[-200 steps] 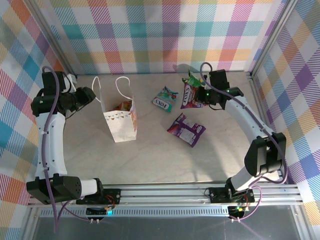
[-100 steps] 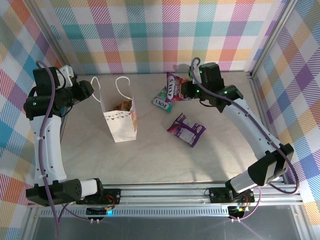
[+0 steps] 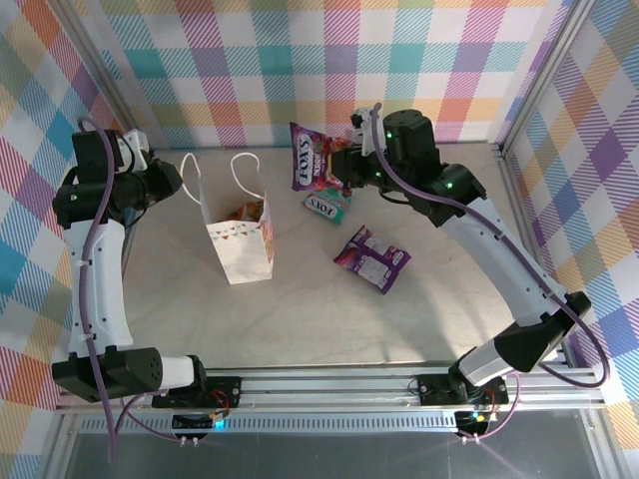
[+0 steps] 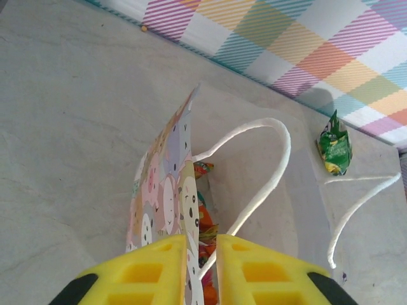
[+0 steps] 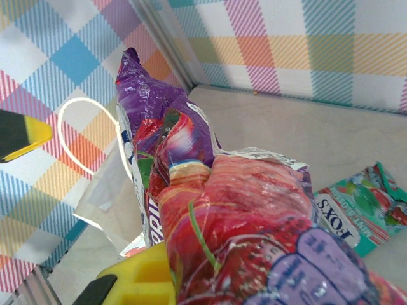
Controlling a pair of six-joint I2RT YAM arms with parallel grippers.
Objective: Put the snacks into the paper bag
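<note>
The white cord handle of the paper bag is just past the fingers of my left gripper, so next my left gripper opens, reaches forward and grabs the handle's lower end (image 4: 203, 272) before the packet arrives.
The paper bag (image 3: 240, 249) stands upright left of centre, with orange snacks (image 4: 205, 222) inside. My left gripper (image 4: 201, 238) is shut on the paper bag's (image 4: 165, 190) near wall, and a white cord handle (image 4: 267, 171) runs between the fingers too. In the top view the left gripper (image 3: 183, 183) is at the bag's back left rim. My right gripper (image 3: 344, 165) is shut on a purple FOX'S packet (image 3: 312, 158) held in the air, right of the bag. That packet (image 5: 235, 210) hides one finger. Loose on the table lie a teal packet (image 3: 327, 205), a purple packet (image 3: 371, 257) and a green packet (image 4: 334, 147).
Plaid walls (image 3: 329, 70) enclose the table at the back and both sides. The bag's second cord handle (image 3: 248, 172) arches over its opening. Bare tabletop (image 3: 329, 319) stretches from the packets to the near rail.
My right arm lifted the purple FOX'S packet and carried it left towards the bag. My left gripper closed on the bag's wall.
</note>
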